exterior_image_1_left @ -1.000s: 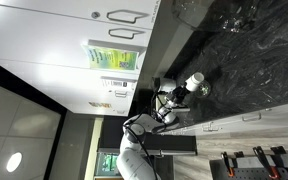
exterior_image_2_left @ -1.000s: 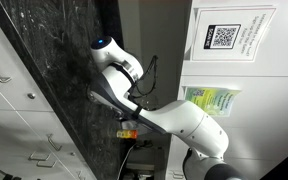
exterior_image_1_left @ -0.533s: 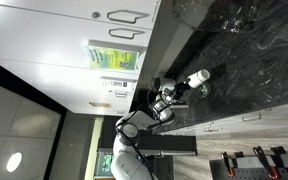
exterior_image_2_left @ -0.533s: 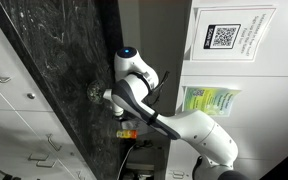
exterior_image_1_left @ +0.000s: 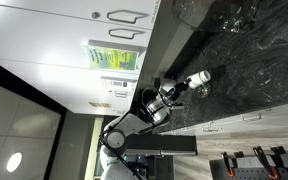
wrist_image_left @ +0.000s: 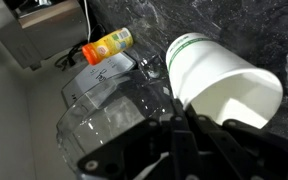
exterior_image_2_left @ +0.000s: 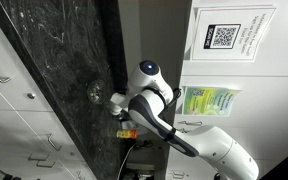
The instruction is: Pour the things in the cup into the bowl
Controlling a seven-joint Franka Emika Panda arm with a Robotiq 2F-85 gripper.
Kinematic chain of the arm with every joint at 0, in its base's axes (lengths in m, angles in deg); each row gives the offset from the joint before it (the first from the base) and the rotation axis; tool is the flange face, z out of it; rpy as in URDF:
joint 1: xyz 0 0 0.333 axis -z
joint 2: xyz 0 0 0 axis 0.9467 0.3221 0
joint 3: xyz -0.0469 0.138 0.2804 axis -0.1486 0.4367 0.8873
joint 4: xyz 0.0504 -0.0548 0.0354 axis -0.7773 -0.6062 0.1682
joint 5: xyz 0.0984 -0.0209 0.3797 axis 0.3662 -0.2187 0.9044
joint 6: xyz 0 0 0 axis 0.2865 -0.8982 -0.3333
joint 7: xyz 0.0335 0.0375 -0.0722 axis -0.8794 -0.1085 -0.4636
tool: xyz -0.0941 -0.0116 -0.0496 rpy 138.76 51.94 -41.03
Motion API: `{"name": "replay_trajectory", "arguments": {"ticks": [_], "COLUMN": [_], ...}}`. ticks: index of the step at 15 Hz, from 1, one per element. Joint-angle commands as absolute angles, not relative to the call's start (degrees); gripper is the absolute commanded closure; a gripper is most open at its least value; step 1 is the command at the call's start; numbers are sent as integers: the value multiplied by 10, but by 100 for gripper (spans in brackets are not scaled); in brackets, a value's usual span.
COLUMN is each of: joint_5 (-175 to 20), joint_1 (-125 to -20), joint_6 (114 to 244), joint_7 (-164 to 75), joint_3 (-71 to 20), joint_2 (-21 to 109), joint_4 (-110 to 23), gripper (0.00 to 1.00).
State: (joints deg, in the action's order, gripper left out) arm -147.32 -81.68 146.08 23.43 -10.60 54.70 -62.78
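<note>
Next, my gripper sets the white cup down on the dark marble counter (exterior_image_1_left: 214,80) beside the small greyish bowl.
The white cup (wrist_image_left: 220,74) with a green band near its base shows in the wrist view, its open mouth turned to the camera. My gripper (wrist_image_left: 184,118) is shut on its rim from above. In an exterior view the cup (exterior_image_1_left: 197,77) hangs down from the gripper (exterior_image_1_left: 180,87) over the dark marble counter, right next to the small greyish bowl (exterior_image_1_left: 202,90). The bowl (exterior_image_2_left: 94,93) also shows just beyond the gripper (exterior_image_2_left: 117,99). The inside of the cup is white and looks empty.
An orange bottle (wrist_image_left: 109,45) lies on the counter beside clear plastic containers (wrist_image_left: 102,86). Clear glassware (exterior_image_1_left: 234,20) stands further along the marble counter (exterior_image_1_left: 254,60). White cabinet drawers (exterior_image_2_left: 24,130) run along the counter's edge.
The arm has swung away from the bowl, while the gripper has stayed beside it and turned. The cup is still held.
</note>
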Motion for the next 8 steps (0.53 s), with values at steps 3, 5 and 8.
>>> {"name": "replay_trajectory", "arguments": {"ticks": [3, 5, 8], "joint_5": [-1448, -1435, -1412], "joint_1": [-781, -770, -757], "joint_6": [1592, 1637, 1706], "joint_7": [286, 291, 282], "joint_3": [-118, -126, -141], "joint_2": [433, 408, 377], "joint_4": [-736, -759, -787], "gripper": [99, 99, 99]}}
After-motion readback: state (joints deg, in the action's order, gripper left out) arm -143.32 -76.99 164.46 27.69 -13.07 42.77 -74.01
